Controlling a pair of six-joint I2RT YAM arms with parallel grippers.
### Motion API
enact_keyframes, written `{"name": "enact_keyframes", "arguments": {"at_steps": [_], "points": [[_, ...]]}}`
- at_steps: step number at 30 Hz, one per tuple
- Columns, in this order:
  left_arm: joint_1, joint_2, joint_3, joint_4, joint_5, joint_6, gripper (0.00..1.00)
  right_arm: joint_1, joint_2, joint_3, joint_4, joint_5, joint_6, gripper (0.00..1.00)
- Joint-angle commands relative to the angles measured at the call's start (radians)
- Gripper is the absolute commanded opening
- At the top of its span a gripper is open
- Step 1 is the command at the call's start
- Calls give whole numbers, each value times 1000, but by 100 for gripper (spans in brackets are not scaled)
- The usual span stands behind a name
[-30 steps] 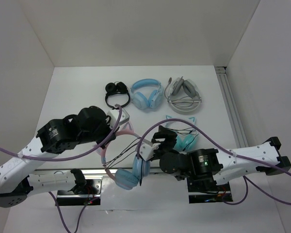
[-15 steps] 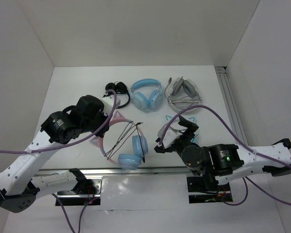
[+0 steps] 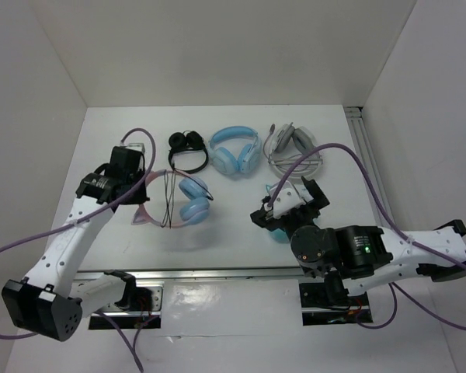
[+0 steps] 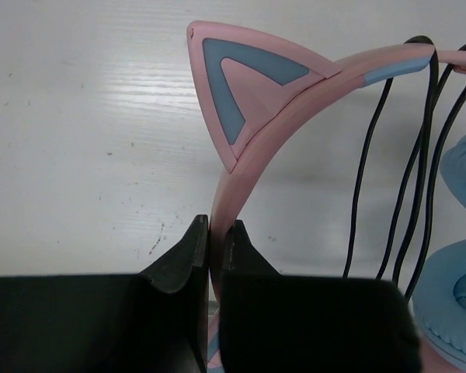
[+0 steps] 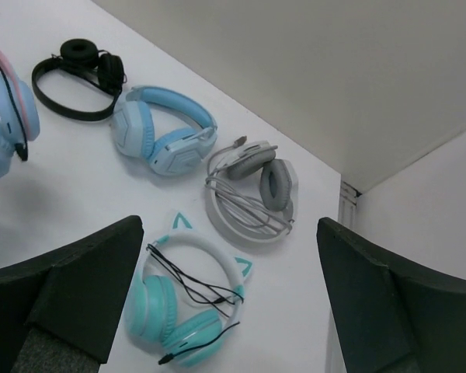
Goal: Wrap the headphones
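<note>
The pink cat-ear headphones, which are still held above the table, will be released by my left gripper at the back of the table [image 3: 130, 155], where they will sit beside the black pair.
The headphones [image 3: 191, 199], with a pink cat-ear headband and light blue ear cups, are held above the table left of centre. Their thin black cable [image 3: 168, 198] is looped across the headband. In the left wrist view the pink cat ear [image 4: 248, 85] and the cable loops [image 4: 427, 155] show clearly. My left gripper [image 3: 138, 189] [image 4: 215, 233] is shut on the pink headband just below the ear. My right gripper [image 3: 290, 200] [image 5: 229, 233] is open and empty, hovering over the teal cat-ear pair. One blue ear cup shows at the left edge of the right wrist view [image 5: 0, 116].
Along the back lie a black pair [image 3: 188, 148], an all-blue pair [image 3: 234, 149] and a grey pair [image 3: 293, 149] with wrapped cable. The teal cat-ear pair [image 5: 190, 303] sits below my right gripper. A metal rail [image 3: 369, 163] runs along the right edge.
My left gripper has carried the headphones from the front edge leftward and back above the table. My right gripper has let go of them and moved away to the right, over the teal pair.
</note>
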Motion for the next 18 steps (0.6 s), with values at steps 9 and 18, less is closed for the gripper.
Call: {"name": "enact_keyframes", "arguments": {"at_steps": [9,18], "points": [[310,146,-1,230,47,-132,0,-2,58,86,-187,-34,332,100],[507,147,-118,335,119,-185,0,-2,13,88,-168,-85,323,100]]}}
